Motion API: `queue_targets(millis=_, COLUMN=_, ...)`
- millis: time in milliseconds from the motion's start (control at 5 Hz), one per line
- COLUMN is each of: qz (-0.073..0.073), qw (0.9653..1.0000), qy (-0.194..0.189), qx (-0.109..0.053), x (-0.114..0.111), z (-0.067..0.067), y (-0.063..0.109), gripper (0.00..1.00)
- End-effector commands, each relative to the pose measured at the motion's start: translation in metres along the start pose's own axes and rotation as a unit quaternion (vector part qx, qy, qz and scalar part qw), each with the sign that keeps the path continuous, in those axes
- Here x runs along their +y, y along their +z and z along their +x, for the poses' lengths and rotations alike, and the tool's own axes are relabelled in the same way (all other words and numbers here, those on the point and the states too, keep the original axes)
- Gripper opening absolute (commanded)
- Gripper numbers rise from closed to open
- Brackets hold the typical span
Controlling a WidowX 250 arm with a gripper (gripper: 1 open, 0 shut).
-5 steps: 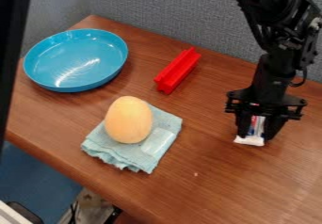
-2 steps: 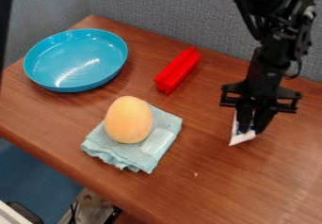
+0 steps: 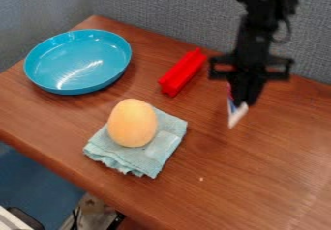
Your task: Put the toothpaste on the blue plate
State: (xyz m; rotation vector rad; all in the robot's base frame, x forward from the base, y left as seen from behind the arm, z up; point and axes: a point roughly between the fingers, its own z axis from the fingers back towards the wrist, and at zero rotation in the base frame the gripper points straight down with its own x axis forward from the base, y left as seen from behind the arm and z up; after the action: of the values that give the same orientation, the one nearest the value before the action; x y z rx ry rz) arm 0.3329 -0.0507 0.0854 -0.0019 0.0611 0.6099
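I should open my gripper and release the toothpaste inside the blue plate (image 3: 100, 70), toward the side of the plate that faces the red block. The toothpaste now hangs lifted off the table.
The toothpaste (image 3: 234, 112), a small white tube, hangs blurred below my gripper (image 3: 241, 98), lifted off the wooden table (image 3: 258, 166) at the right. My gripper points down and is shut on the tube's top end. The blue plate (image 3: 77, 62) lies at the far left of the table, well away from the gripper, with nothing in it.
A red rectangular block (image 3: 183, 71) lies between the plate and my gripper, just left of the arm. An orange egg-shaped object (image 3: 131, 123) rests on a pale blue-green folded cloth (image 3: 142, 150) near the front edge.
My gripper closed on the toothpaste, lifted it off the table and carried it up and to the left, toward the red block.
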Motion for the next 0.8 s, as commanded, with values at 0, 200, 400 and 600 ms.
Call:
queue_targets(millis=0, qz=-0.043, qw=0.9977, qy=0.040, qx=-0.034, x=0.029, z=0.025, y=0.048, gripper=0.00)
queue_targets(millis=200, qz=-0.046, qw=0.9943, qy=0.088, qx=-0.038, x=0.064, z=0.046, y=0.055, gripper=0.00)
queue_targets(millis=400, qz=-0.041, qw=0.9902, qy=0.126, qx=-0.046, x=0.099, z=0.065, y=0.055, gripper=0.00)
queue_targets(millis=600, qz=-0.036, qw=0.9845, qy=0.162, qx=-0.056, x=0.133, z=0.085, y=0.051, gripper=0.00)
